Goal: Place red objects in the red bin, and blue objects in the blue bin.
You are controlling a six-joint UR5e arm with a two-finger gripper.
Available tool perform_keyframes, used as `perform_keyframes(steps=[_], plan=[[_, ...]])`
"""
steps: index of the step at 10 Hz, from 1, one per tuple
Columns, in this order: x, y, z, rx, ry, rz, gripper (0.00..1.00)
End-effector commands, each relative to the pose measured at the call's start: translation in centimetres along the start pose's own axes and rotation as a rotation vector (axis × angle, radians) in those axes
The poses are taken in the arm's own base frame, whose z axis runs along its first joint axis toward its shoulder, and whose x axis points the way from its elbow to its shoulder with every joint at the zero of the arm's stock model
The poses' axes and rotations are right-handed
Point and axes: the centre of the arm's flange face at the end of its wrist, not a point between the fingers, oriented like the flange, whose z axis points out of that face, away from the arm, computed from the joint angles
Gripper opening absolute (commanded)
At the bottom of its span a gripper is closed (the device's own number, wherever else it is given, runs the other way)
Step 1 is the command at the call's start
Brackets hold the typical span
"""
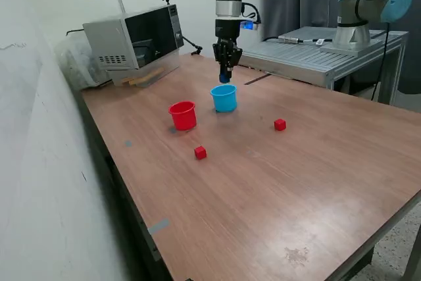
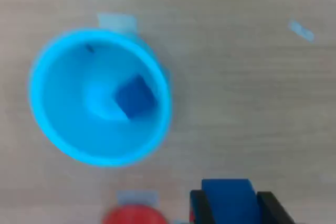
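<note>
Next, my gripper releases the dark blue cube inside the light blue cup point(image 1: 224, 100) point(image 2: 100, 85), beside the other dark blue cube. The held cube is now still off to the side of that cup, so my gripper needs to move over the cup first.
My gripper point(image 1: 225, 76) hangs off to the side of the light blue cup point(image 1: 224, 98) and is shut on a dark blue cube point(image 2: 228, 203), which also shows between the fingertips in the exterior view point(image 1: 224, 77). In the wrist view the light blue cup point(image 2: 58, 129) holds another dark blue cube point(image 2: 135, 96). The red cup point(image 1: 183, 115) stands beside the blue cup, toward the exterior view's left; its rim shows in the wrist view point(image 2: 132, 216). Two red cubes lie on the table: one point(image 1: 200, 153) in front of the red cup, one point(image 1: 280, 124) toward the exterior view's right.
A microwave point(image 1: 135, 41) stands at the back of the wooden table point(image 1: 276, 189). A second robot arm point(image 1: 368, 4) stands on a metal bench point(image 1: 316, 54) behind. Bits of tape point(image 2: 116, 22) are stuck on the table by the blue cup.
</note>
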Motion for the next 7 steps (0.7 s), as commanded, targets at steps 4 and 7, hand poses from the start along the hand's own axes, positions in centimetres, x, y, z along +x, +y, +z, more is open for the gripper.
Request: perform_keyframes(steps=[4,7], plan=[[-3.7,-3.9,-0.1,0.046,-0.015,0.058,0.00],[-3.8,-3.8,0.9,0.057,-0.013,0.031,0.00]])
